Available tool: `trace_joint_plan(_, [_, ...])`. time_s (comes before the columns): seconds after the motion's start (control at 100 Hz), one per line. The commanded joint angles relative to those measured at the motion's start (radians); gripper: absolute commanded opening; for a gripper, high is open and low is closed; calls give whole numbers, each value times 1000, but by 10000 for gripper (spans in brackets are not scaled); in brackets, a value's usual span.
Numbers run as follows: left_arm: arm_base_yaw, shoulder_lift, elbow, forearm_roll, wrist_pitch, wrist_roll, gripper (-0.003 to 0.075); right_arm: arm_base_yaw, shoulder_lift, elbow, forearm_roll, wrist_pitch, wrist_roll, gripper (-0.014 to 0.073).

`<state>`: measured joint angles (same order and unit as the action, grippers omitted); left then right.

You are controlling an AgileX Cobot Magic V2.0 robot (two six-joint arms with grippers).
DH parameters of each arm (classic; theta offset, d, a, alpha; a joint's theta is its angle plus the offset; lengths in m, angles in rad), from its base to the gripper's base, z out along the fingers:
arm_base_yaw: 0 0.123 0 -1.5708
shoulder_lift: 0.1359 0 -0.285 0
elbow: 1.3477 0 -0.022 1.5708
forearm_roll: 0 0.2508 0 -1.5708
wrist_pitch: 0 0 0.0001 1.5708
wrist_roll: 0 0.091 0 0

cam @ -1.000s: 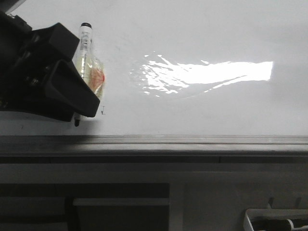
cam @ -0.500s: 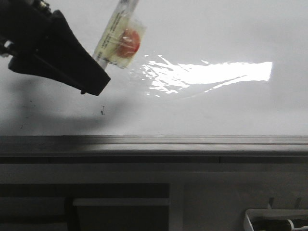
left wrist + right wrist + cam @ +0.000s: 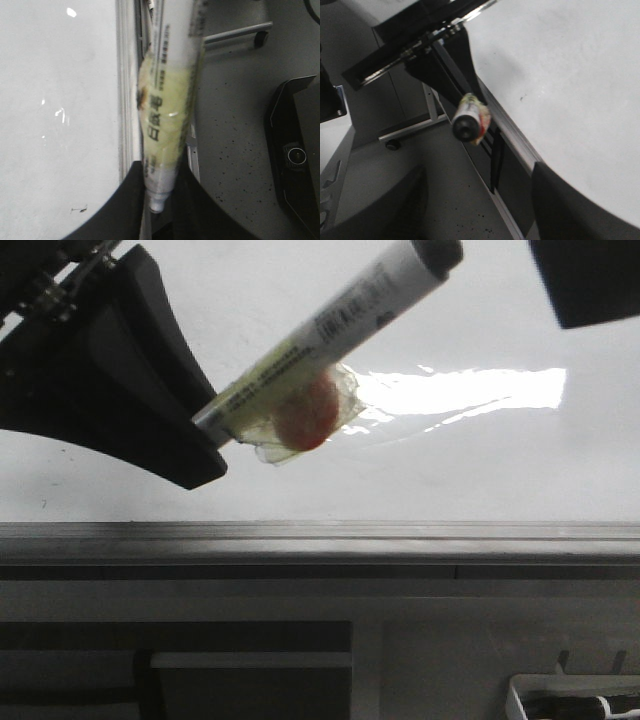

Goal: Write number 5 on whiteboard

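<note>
The white marker has a red patch on it. Next, I will close my right gripper around the middle of its body [image 3: 312, 349] [image 3: 469, 107], just beside that red patch.
The whiteboard [image 3: 480, 470] is glossy white with bright glare. No number 5 shows on it; only a tiny dark mark [image 3: 79, 209] shows in the left wrist view. My left gripper [image 3: 208, 435] is shut on a white marker [image 3: 330, 335] wrapped in yellowish tape with a red patch [image 3: 308, 415]. It holds the marker above the board, black capped end slanting up to the right. The marker also shows in the left wrist view [image 3: 167, 100] and end-on in the right wrist view [image 3: 467, 125]. My right gripper [image 3: 585, 280] is open and empty, at the upper right near the cap.
A grey metal edge strip [image 3: 400, 532] runs along the board's near side, with dark grey panels [image 3: 250, 640] below. A white tray [image 3: 570, 695] sits at the lower right. A black device [image 3: 295, 155] stands on the speckled floor beside the board.
My left gripper lifted the marker off the board and swung it so its capped end points up and right. My right gripper came into view at the upper right.
</note>
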<state>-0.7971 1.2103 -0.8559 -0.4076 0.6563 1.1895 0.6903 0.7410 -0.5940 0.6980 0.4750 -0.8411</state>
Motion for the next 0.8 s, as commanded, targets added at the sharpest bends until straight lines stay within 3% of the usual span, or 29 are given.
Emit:
trace_joint_plan(0.0, [-10,-20,-35,-18,-67,0,-20,35,21,-36,44,-90,-40,400])
trace_joint_plan(0.35, [-10,-20,-31,-18,-67,0,-20,201,119,-56,44,-261,-40,400])
trace_joint_plan(0.79, [-10,-20,-29,-41,-63,0,-20,226,270,-102,66,-296,-40,400])
